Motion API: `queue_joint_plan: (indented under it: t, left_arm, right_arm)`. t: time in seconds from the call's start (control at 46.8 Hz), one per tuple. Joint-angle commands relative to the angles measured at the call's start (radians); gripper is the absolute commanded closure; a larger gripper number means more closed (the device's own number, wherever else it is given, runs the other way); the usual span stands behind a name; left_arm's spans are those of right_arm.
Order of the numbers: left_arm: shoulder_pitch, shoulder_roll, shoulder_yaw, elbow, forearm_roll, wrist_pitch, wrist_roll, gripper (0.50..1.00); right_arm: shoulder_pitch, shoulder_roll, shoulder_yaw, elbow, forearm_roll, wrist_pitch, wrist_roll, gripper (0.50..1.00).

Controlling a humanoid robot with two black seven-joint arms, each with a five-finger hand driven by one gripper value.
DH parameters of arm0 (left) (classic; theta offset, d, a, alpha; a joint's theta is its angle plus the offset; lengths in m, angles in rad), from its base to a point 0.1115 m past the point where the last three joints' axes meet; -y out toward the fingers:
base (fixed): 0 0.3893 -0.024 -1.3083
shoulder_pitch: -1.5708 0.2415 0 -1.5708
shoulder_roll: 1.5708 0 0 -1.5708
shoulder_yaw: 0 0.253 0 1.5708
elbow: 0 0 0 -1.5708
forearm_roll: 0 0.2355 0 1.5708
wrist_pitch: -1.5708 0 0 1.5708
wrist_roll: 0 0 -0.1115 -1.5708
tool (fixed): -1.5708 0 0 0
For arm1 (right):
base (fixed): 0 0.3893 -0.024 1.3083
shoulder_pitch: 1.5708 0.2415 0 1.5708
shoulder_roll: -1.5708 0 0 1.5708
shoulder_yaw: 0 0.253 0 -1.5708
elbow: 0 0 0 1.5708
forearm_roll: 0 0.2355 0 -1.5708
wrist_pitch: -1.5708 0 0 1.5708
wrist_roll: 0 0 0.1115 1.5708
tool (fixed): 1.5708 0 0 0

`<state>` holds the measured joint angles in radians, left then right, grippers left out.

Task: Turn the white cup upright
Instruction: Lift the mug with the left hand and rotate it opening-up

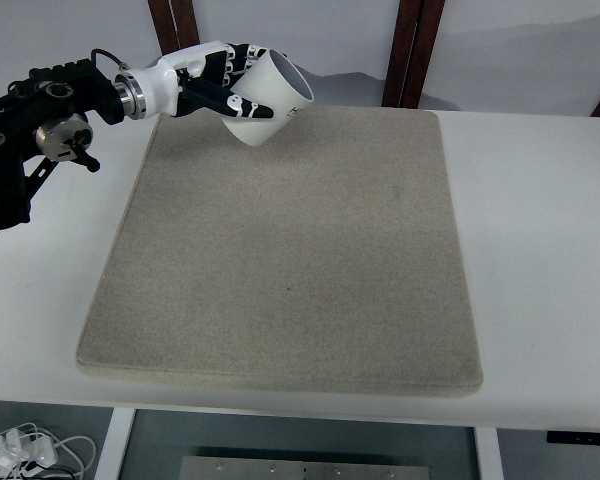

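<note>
My left gripper should set the white cup down on the beige mat, a little in from its far edge (243, 211).
A white cup (270, 98) hangs tilted above the far left corner of the beige mat (290, 250), its mouth turned up and to the right. My left hand (225, 85) comes in from the left edge and is shut on the cup, with black-and-white fingers (220, 97) wrapped around its side. The cup's base points down toward the mat, a little above it. No right arm shows.
The mat lies on a white table (540, 250). Dark wooden posts (410, 50) stand behind the table's far edge. Cables (25, 448) lie on the floor at the bottom left.
</note>
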<state>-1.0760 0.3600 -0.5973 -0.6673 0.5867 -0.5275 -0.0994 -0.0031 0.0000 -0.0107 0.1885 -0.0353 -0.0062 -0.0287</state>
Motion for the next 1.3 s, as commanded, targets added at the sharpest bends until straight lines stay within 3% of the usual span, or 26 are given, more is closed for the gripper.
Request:
queue_joint_plan:
  t: [0.0, 0.513, 0.812, 1.132, 1.282]
  left_arm:
    - [0.037, 0.0, -0.047, 0.009, 0.001, -0.028, -0.036, 1.0]
    - [0.171, -0.012, -0.141, 0.035, -0.12, -0.083, -0.207, 1.0]
    - [0.211, -0.075, -0.141, 0.11, -0.153, -0.083, -0.325, 1.0]
    - [0.235, -0.101, -0.102, 0.124, -0.125, -0.083, -0.407, 1.0]
    - [0.235, -0.104, -0.079, 0.124, -0.047, -0.083, -0.496, 1.0]
  right_arm:
    - [0.0, 0.0, 0.0, 0.0, 0.0, 0.0, 0.0, 0.548]
    - [0.0, 0.0, 0.0, 0.0, 0.0, 0.0, 0.0, 0.548]
    - [0.0, 0.0, 0.0, 0.0, 0.0, 0.0, 0.0, 0.548]
    - [0.0, 0.0, 0.0, 0.0, 0.0, 0.0, 0.0, 0.548]
    - [0.0, 0.0, 0.0, 0.0, 0.0, 0.0, 0.0, 0.548]
